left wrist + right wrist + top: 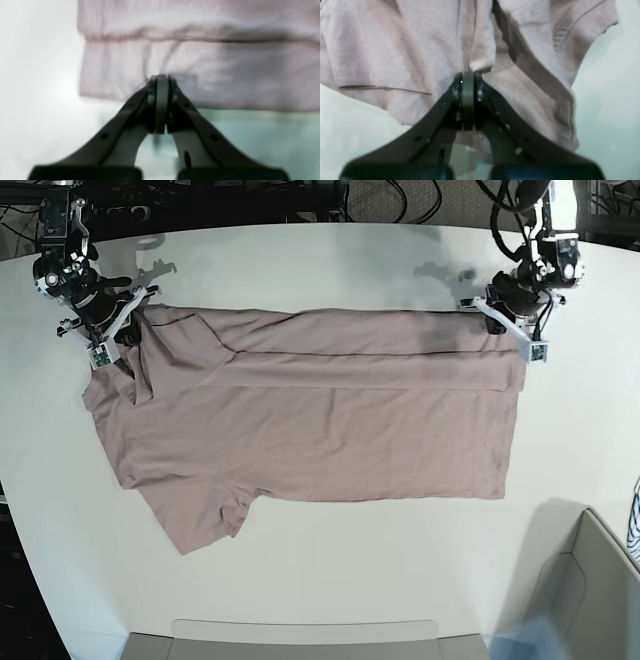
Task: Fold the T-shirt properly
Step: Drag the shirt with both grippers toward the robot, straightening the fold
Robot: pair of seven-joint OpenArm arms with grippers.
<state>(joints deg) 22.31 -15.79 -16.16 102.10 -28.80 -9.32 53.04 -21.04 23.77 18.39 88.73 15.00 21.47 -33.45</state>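
Note:
My left gripper is pinching the T-shirt's near edge inside the hem corner. It should open and take the T-shirt closer to that corner [90, 88] before both grippers pull.
The mauve-pink T-shirt [320, 430] lies spread across the white table [330, 270], with its far long edge folded over as a band and one sleeve [205, 525] sticking out at the near left. My left gripper [162, 78] is shut, and creases in the cloth [200, 62] run into its tips at the hem corner; in the base view it [503, 323] sits at the far right corner. My right gripper [468, 75] is shut on bunched fabric [395, 50] near the collar and sleeve, at the far left corner [120, 330].
A grey bin [590, 580] stands at the near right, with a blue-and-white striped cloth [634, 525] at the frame's edge. A grey tray [300, 638] lies along the table's front edge. Cables and equipment [380, 195] line the back.

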